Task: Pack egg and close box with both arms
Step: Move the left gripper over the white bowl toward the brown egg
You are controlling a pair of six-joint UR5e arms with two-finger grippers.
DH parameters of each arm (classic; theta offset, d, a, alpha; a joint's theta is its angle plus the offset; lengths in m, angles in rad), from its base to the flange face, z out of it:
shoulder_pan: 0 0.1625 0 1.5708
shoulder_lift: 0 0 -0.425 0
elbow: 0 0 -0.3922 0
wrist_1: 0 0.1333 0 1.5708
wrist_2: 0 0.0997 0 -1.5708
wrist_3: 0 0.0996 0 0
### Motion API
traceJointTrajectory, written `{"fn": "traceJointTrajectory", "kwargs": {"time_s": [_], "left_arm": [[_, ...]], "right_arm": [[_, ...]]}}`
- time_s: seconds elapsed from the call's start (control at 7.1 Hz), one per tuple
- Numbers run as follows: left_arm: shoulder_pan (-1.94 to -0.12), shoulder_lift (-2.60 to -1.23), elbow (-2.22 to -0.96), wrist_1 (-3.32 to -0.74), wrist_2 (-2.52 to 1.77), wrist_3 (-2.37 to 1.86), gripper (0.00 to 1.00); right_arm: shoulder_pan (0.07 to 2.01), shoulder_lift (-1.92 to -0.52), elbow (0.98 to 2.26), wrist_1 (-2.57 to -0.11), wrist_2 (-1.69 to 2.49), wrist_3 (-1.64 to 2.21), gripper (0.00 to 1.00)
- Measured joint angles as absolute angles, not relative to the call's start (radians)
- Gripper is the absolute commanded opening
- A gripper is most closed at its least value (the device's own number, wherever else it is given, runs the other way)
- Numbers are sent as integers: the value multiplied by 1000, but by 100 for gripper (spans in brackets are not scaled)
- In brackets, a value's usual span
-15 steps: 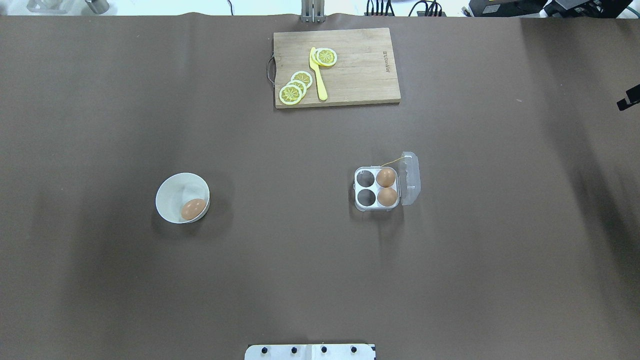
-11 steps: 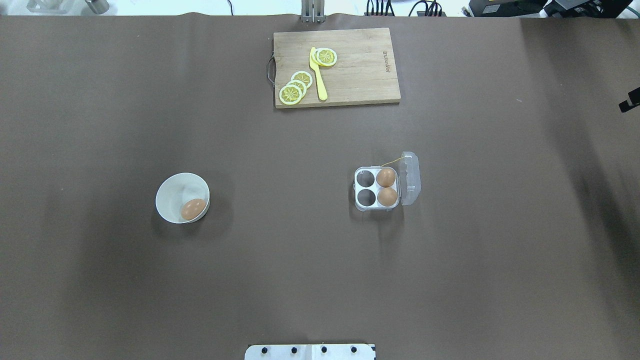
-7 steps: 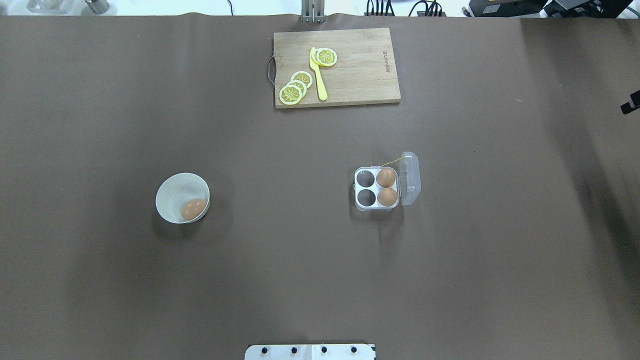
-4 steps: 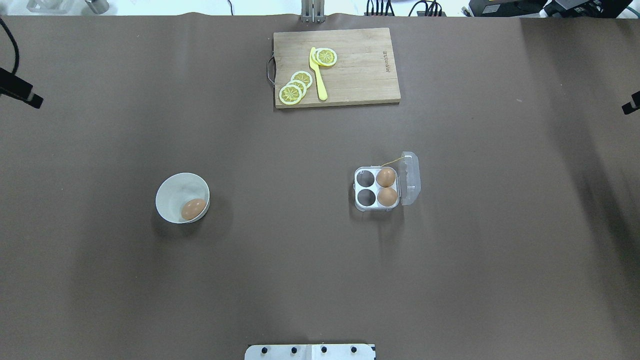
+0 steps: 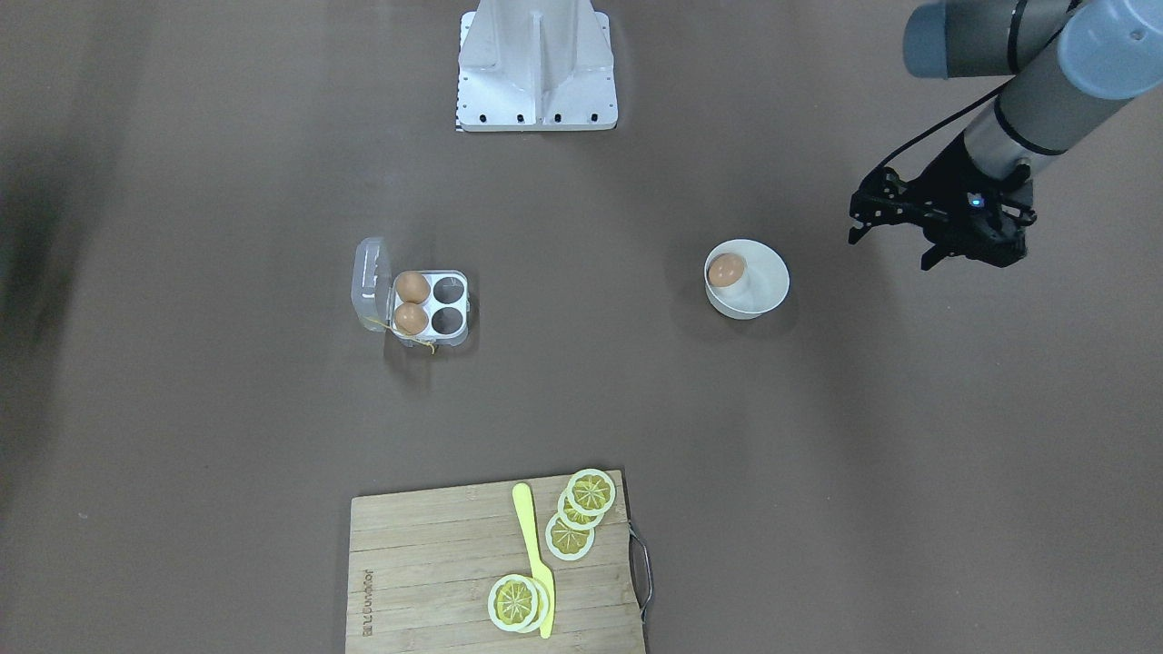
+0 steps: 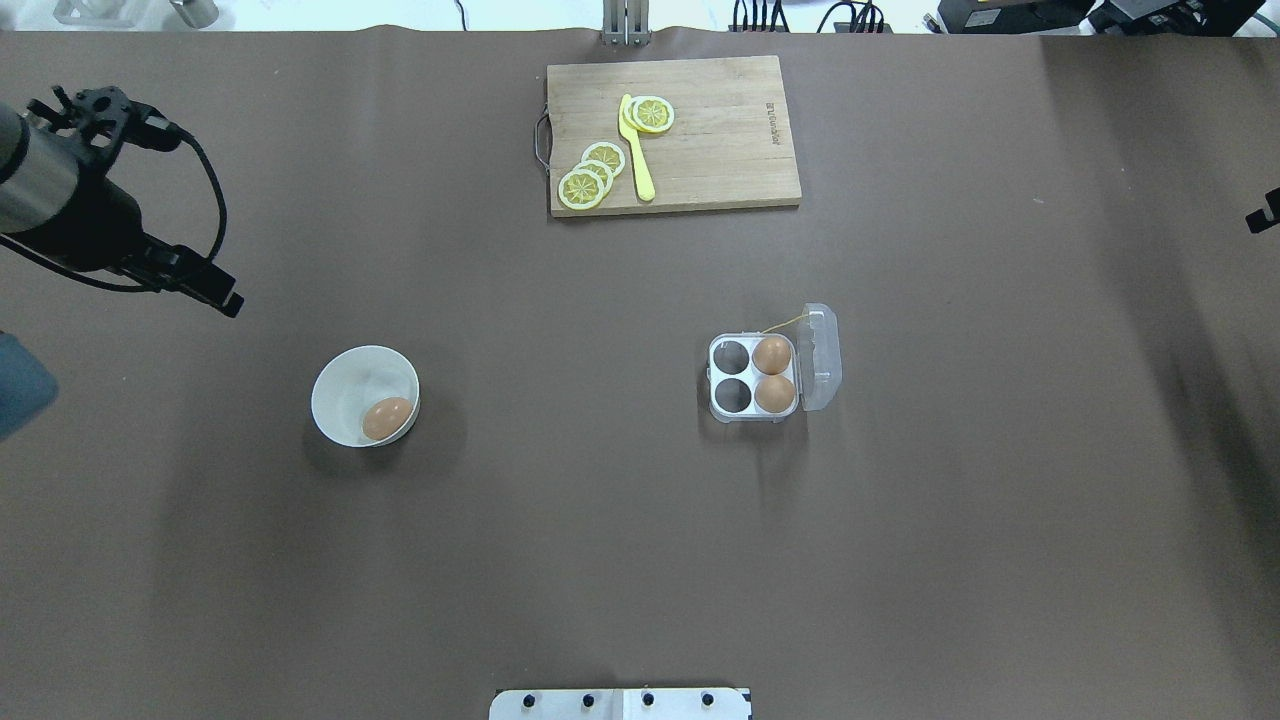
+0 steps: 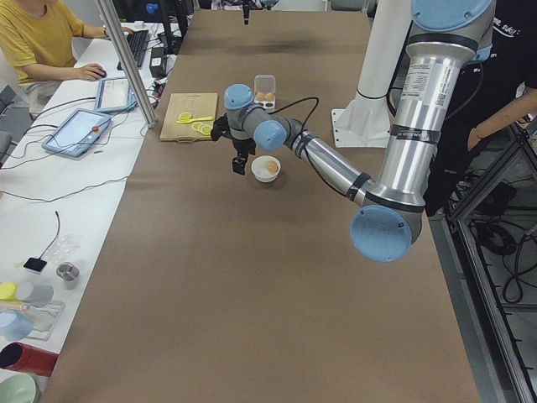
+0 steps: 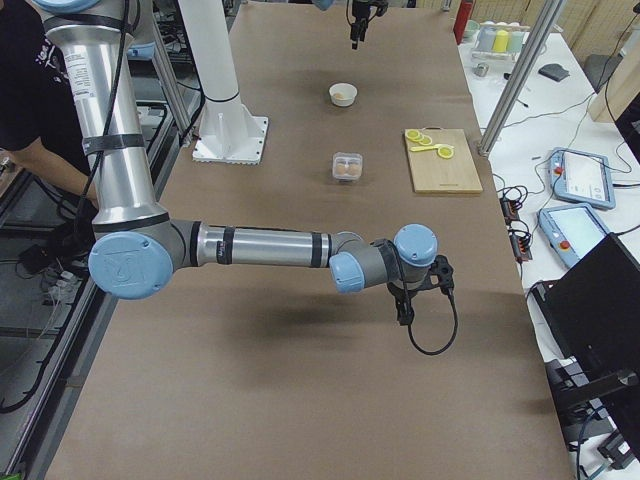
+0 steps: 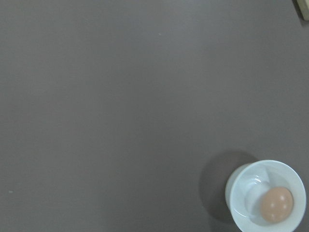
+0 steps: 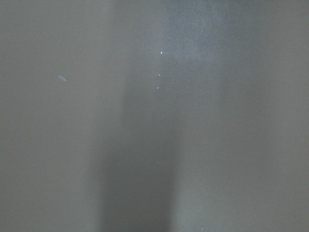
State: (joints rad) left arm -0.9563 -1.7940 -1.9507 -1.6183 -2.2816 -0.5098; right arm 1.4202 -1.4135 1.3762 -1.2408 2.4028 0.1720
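Note:
The left gripper needs to grasp the middle of the egg (image 5: 727,271) (image 9: 276,205) inside the white bowl, with one finger on each side.
The egg (image 6: 386,418) lies in a white bowl (image 6: 350,385) on the table's left half; it also shows in the front view (image 5: 726,270) and the left wrist view (image 9: 276,204). The box (image 6: 712,375) stands right of centre with its clear lid (image 6: 820,355) open to the right. It holds two brown eggs (image 6: 771,354) in its right cells, and its left cells are empty. My left gripper (image 5: 890,250) hovers beyond and left of the bowl, its two tips apart and empty. My right gripper (image 6: 1262,212) barely shows at the right edge, far from the box; I cannot tell its state.
A wooden cutting board (image 6: 720,100) with lemon slices and a yellow knife lies at the far middle. The white stand base (image 6: 620,703) is at the near edge. People sit and stand beside the table in the side views.
My left arm has come into the overhead view from the left edge and moved in toward the bowl. The right gripper's tip has drifted slightly toward the right edge. Egg, bowl and box have not moved.

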Motion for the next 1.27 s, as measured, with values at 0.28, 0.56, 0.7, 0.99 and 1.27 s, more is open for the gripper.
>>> {"fn": "traceJointTrajectory", "kwargs": {"time_s": [0.28,0.56,0.7,0.99,1.27], "left_arm": [[-850,-1840,-1952,-1618,-2230,-602,97],[-782,-1871,-1945,-1618,-2189,-651,91],[-766,-1882,-1929,-1618,-2184,-656,88],[-743,-1908,-1871,-1621,-2183,-652,85],[-726,-1921,-1819,-1653,-2183,-649,81]], "right_arm": [[1423,-1424,1380,-1238,2394,175,100],[1432,-1436,1382,-1237,2389,173,100],[1435,-1441,1382,-1236,2388,172,100],[1440,-1442,1382,-1236,2387,173,100],[1440,-1442,1382,-1236,2387,173,100]]}}
